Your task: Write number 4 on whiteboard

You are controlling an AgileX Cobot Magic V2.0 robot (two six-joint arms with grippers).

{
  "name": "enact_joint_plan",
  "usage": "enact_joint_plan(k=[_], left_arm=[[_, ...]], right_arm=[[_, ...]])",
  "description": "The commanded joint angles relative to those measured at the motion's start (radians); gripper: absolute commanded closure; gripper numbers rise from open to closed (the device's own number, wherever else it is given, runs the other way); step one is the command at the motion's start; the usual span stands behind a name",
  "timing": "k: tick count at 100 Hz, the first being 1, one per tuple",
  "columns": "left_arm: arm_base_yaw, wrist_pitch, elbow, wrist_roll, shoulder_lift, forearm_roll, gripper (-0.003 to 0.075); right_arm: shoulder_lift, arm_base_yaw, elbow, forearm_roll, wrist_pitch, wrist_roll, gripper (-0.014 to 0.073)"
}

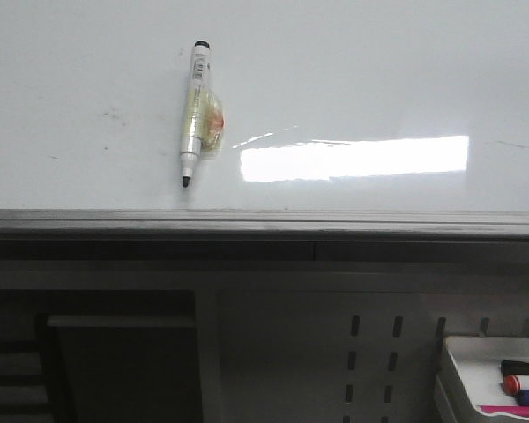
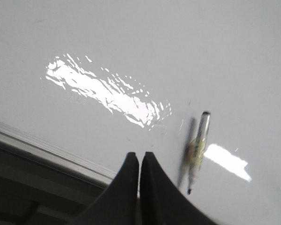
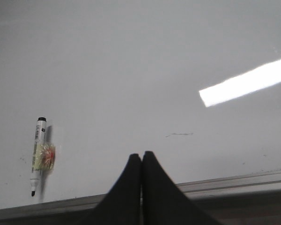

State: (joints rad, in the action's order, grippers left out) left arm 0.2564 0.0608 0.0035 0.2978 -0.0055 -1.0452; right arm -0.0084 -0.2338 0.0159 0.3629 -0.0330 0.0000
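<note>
Next, I move my left gripper over to the marker and close it on its white part [image 1: 190, 147] [image 2: 194, 171] between the marker's yellowish wrap and its black tip.
The whiteboard [image 1: 353, 79] fills the upper part of the front view, glossy white with a grey metal edge along its near side. No number 4 shows on it, only faint smudges. An uncapped black-tipped marker [image 1: 193, 115] with a yellowish wrap lies on the board, tip toward the near edge; it also shows as the marker [image 2: 197, 151] and the marker [image 3: 39, 154]. My left gripper [image 2: 140, 154] is shut and empty, a little aside from the marker. My right gripper [image 3: 141, 154] is shut and empty, well away from it. Neither gripper shows in the front view.
A bright rectangular glare [image 1: 353, 159] sits on the board right of the marker. Below the board's edge is a perforated metal panel [image 1: 370, 352], and a small white tray [image 1: 454, 374] holding several markers stands at the lower right.
</note>
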Motion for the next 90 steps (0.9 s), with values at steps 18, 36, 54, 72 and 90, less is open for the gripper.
enact_joint_plan(k=[18,36,54,72,90], left_arm=[[-0.003,-0.007,-0.054,-0.001,-0.015,0.006,0.0741],[-0.003,0.119,-0.239,-0.001,0.108,0.33,0.074],[-0.003,0.285,-0.445,-0.001,0.359,0.556,0.0699],[-0.003,0.3,-0.535,-0.001,0.59,0.527,0.0444],[0.004,0.347,-0.576,0.013,0.764,0.391,0.0407]], right_arm=[[-0.018,0.006,-0.099,0.036,-0.048,0.0,0.0658],[0.028,0.003,-0.249,-0.17,0.177,-0.023,0.0658],[0.139,0.003,-0.359,-0.289,0.28,-0.027,0.0657],[0.235,0.003,-0.416,-0.289,0.301,-0.027,0.0519],[0.321,0.003,-0.472,-0.287,0.39,-0.027,0.0203]])
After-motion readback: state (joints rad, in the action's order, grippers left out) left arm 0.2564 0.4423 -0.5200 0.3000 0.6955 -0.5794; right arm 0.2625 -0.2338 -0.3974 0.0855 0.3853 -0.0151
